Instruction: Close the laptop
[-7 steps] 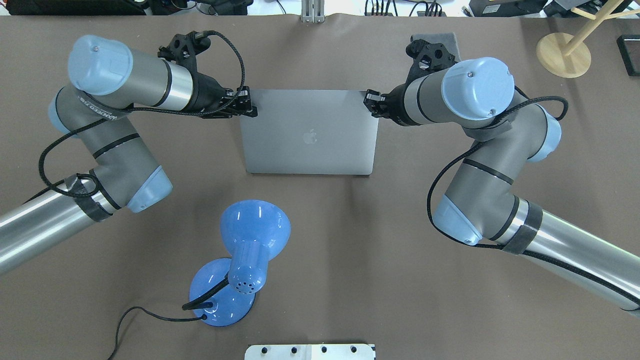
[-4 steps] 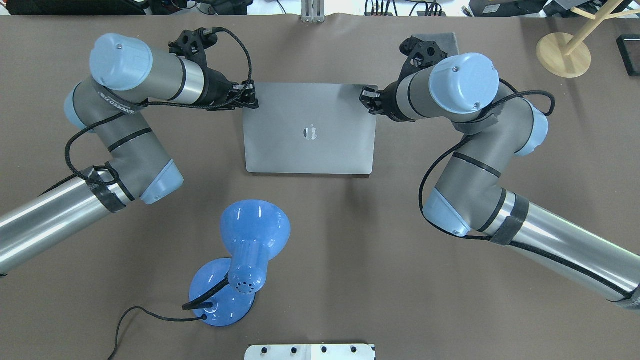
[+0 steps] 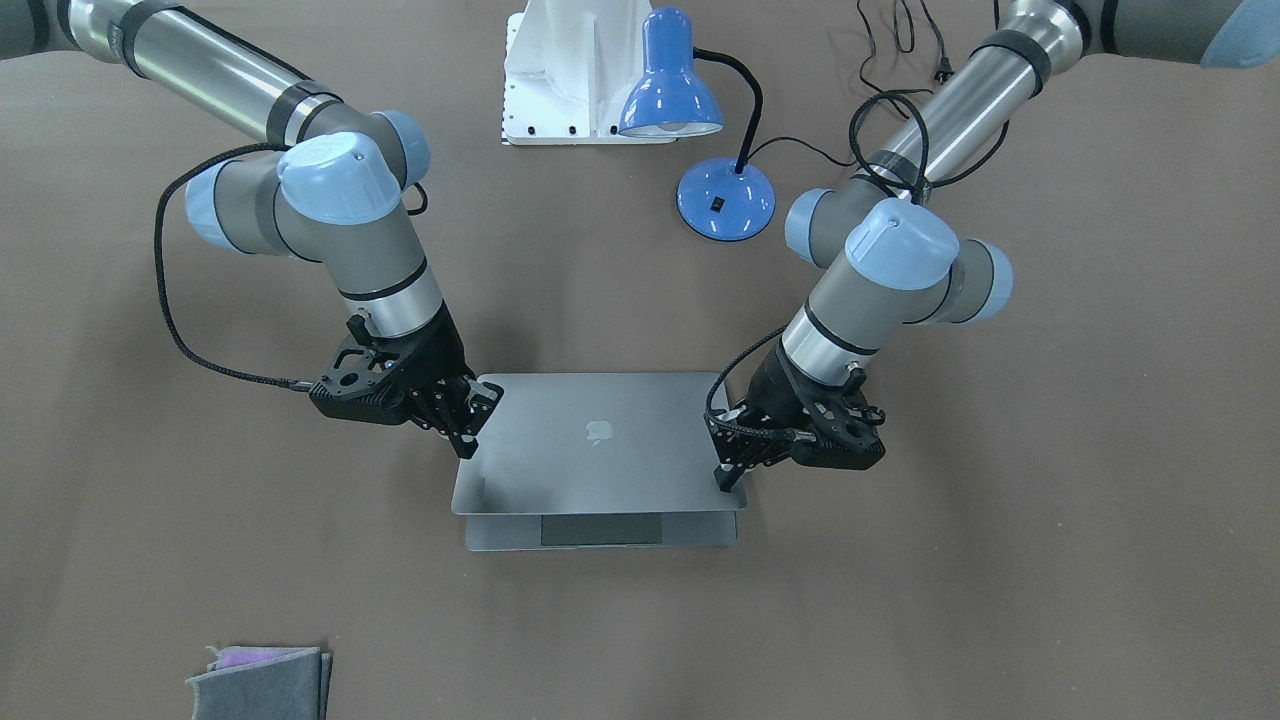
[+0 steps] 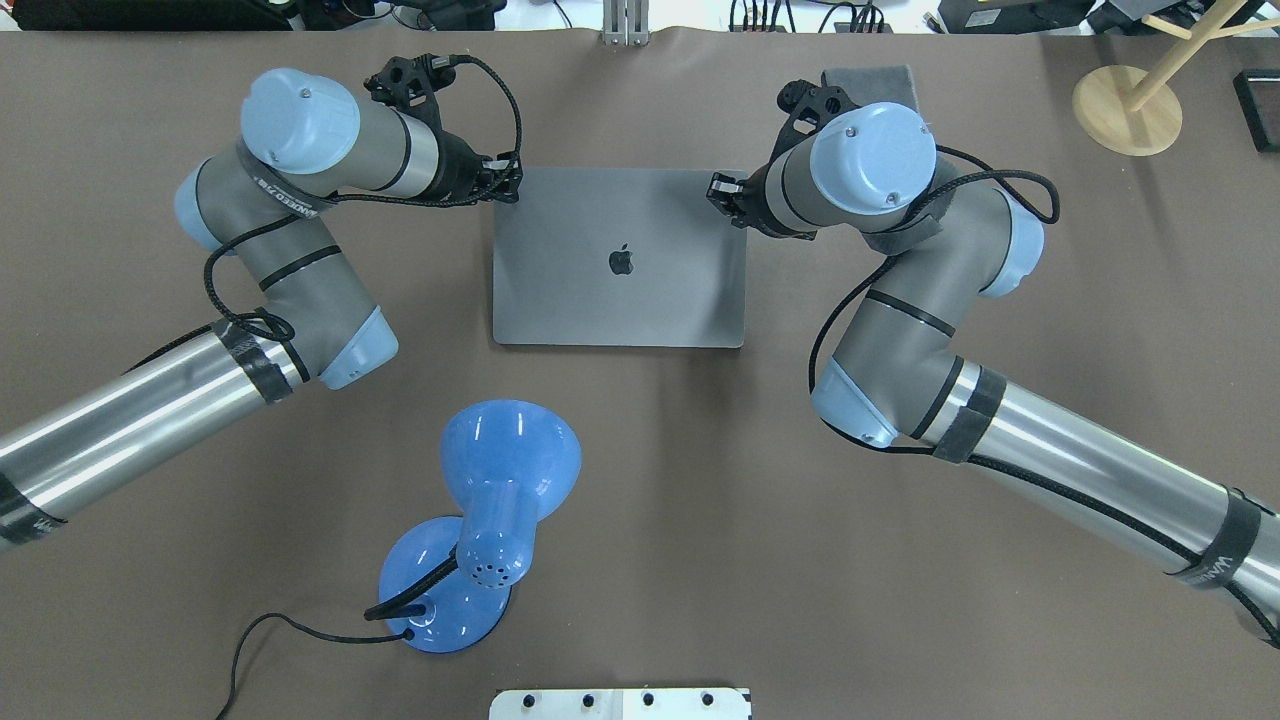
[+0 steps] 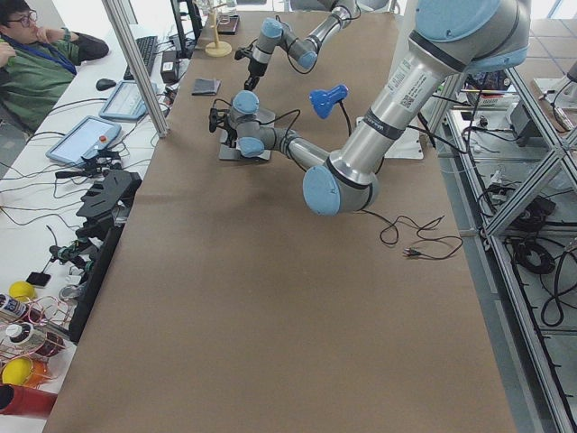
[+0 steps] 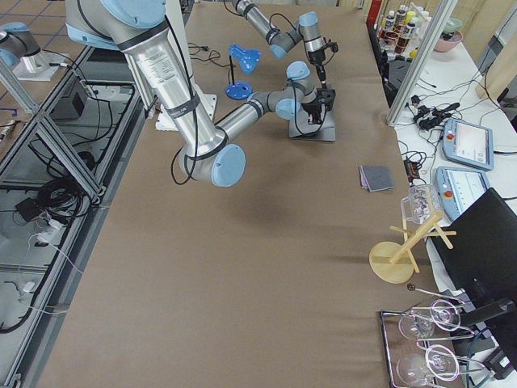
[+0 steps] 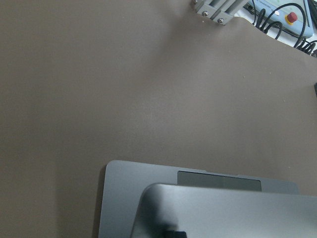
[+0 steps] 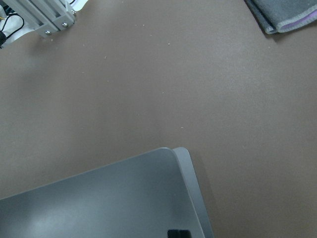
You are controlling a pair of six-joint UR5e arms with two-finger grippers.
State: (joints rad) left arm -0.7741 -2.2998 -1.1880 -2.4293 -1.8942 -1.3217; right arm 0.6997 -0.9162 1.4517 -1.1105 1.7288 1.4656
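Next, I let go of the apple-logo lid with my right gripper, flat on the laptop's base (image 3: 601,461).
The space-grey laptop (image 4: 620,300) lies mid-table with its apple-logo lid tilted low over the base. The front-facing view shows the lid (image 3: 600,470) a small gap above the base, with the trackpad (image 3: 600,530) peeking out. My left gripper (image 4: 505,190) rests on the lid's far left corner, also shown in the front-facing view (image 3: 728,470). My right gripper (image 4: 722,195) rests on the far right corner (image 3: 470,440). Both look shut and hold nothing. The wrist views show the lid (image 7: 223,208) (image 8: 99,198) just above the base.
A blue desk lamp (image 4: 500,480) stands on the robot's side of the laptop, with its cable trailing left. A folded grey cloth (image 3: 260,680) lies beyond the right arm. A wooden stand (image 4: 1125,105) is at the far right corner. The white robot base plate (image 4: 620,703) is at the near edge.
Both grippers have moved away from the robot and downward with the lid's far edge. The lid has swung lower over the base.
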